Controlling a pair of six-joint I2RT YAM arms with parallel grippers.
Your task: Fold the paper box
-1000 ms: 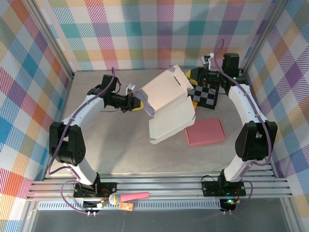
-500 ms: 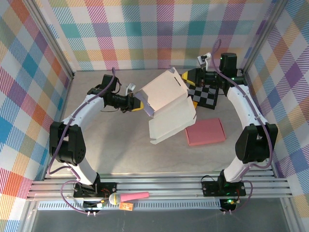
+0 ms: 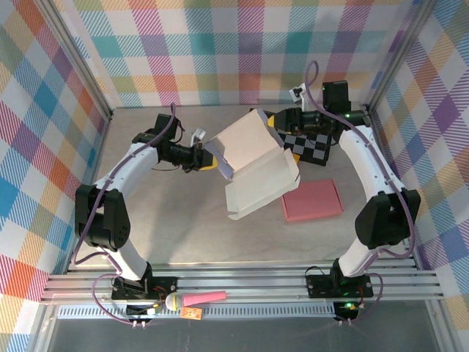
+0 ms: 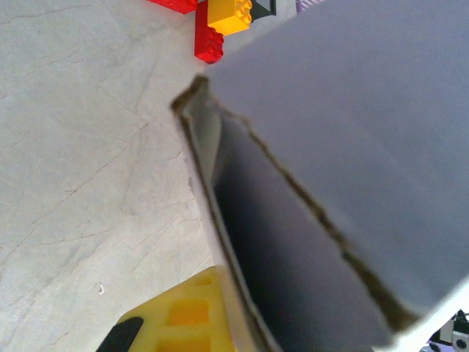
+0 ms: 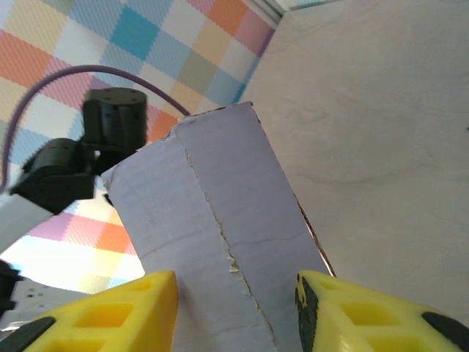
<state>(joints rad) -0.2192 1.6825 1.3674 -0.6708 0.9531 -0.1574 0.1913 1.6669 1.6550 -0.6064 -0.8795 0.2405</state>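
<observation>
The paper box hangs crooked by the checkered board, so next my right gripper takes the box's side flap (image 3: pixel 272 132) from above and helps lay it flat.
The white paper box (image 3: pixel 253 163) hangs half-folded above the table's middle, one panel raised and a lower flap sloping down toward the front. My left gripper (image 3: pixel 210 158) is shut on its left edge. In the left wrist view a yellow finger (image 4: pixel 179 315) presses against the box's wall (image 4: pixel 308 242), and the other finger is hidden behind the cardboard. My right gripper (image 3: pixel 275 119) is open at the box's far right corner. In the right wrist view its yellow fingers (image 5: pixel 110 312) stand wide apart on either side of a creased panel (image 5: pixel 212 220).
A flat pink box (image 3: pixel 312 199) lies to the right of the paper box. A black-and-white checkered board (image 3: pixel 314 147) sits under the right arm. Red and yellow bricks (image 4: pixel 220 22) lie on the table beyond the box. A pink object (image 3: pixel 198 299) rests on the front rail.
My right gripper has moved left to the box's far corner and its jaws have opened wider. The left gripper has kept its hold and has not moved.
</observation>
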